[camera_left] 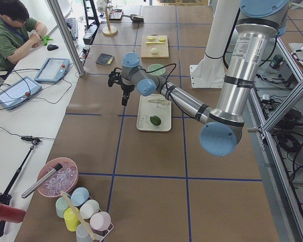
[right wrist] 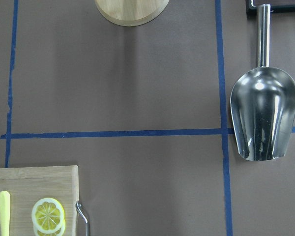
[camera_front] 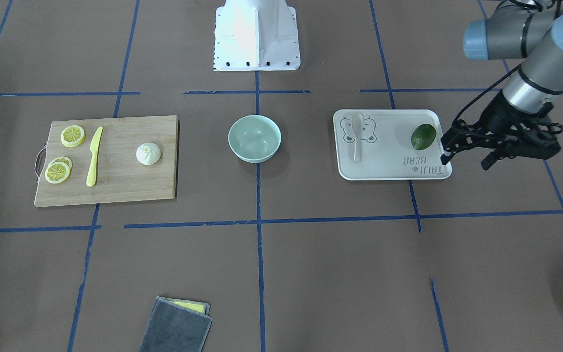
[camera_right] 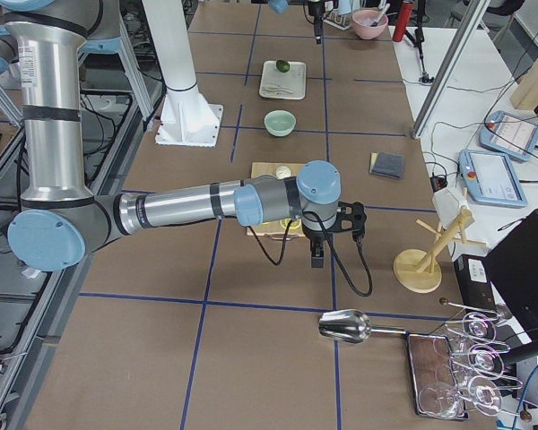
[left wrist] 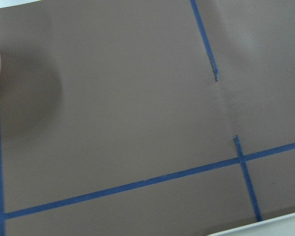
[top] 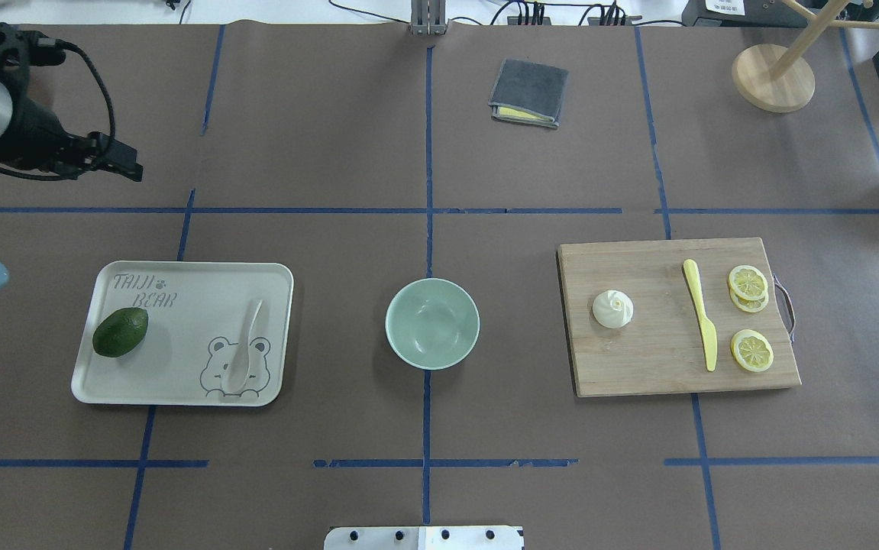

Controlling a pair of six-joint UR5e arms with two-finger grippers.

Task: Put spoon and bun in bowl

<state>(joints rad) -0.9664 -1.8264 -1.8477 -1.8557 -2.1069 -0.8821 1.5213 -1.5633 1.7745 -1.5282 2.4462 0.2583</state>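
Observation:
Next, the left gripper goes to the middle of the spoon's handle (camera_front: 357, 143) on the white bear-print tray and closes there.
The whitish spoon (camera_front: 357, 137) lies on the white bear-print tray (camera_front: 389, 172), also in the overhead view (top: 244, 347). The white pleated bun (camera_front: 148, 153) sits on the wooden cutting board (camera_front: 115, 193), also overhead (top: 612, 309). The mint-green bowl (camera_front: 254, 138) stands empty between them (top: 432, 323). My left gripper (camera_front: 464, 161) is open and empty, hovering just off the tray's outer end, beside the avocado (camera_front: 423, 136). My right gripper (camera_right: 317, 260) shows only in the right side view, beyond the cutting board; it is open.
A yellow plastic knife (camera_front: 94, 156) and lemon slices (camera_front: 73, 135) lie on the board. A grey cloth (camera_front: 176, 325) lies at the operators' side. A metal scoop (right wrist: 263, 115) and a wooden stand (top: 773, 76) are at the table's right end.

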